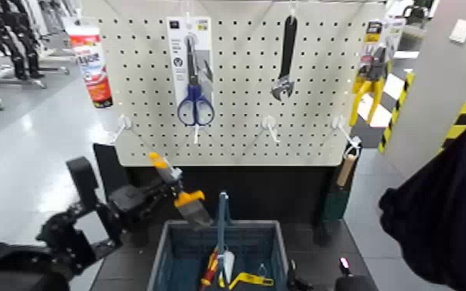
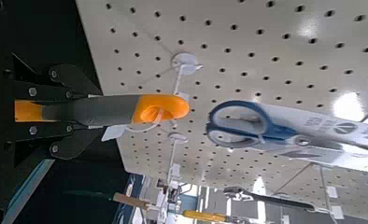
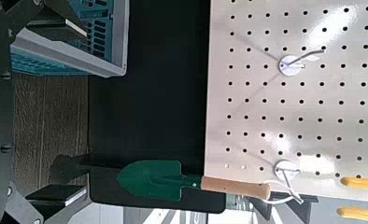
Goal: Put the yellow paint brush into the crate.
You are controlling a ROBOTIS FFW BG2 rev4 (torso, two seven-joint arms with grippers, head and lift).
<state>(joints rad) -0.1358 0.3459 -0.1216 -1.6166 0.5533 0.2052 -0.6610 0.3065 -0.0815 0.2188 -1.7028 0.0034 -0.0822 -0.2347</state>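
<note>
The robot's left gripper will release the yellow paint brush in the crate (image 1: 204, 268) next to the red and yellow tool.
The yellow paint brush (image 1: 180, 190) has a grey handle, a yellow-orange tip, a yellow band and flat grey bristles. My left gripper (image 1: 161, 186) is shut on its handle and holds it tilted in the air, bristles pointing down over the back left corner of the crate (image 1: 176, 259). The crate is dark blue-grey with slotted sides and a tall blue centre handle (image 1: 222, 213). In the left wrist view the fingers (image 2: 51, 112) clamp the grey handle, and the orange tip (image 2: 162, 108) sticks out toward the pegboard. My right gripper (image 3: 9, 112) is open and empty beside the crate (image 3: 75, 42).
A pegboard (image 1: 236, 131) behind the crate carries blue scissors (image 1: 195, 104), a black wrench (image 1: 285, 58), yellow pliers (image 1: 369, 81) and a tube (image 1: 93, 62). A wood-handled green trowel (image 3: 163, 177) hangs low at its right. Several tools (image 1: 224, 271) lie in the crate. A dark blue cloth shape (image 1: 441, 209) is at the right.
</note>
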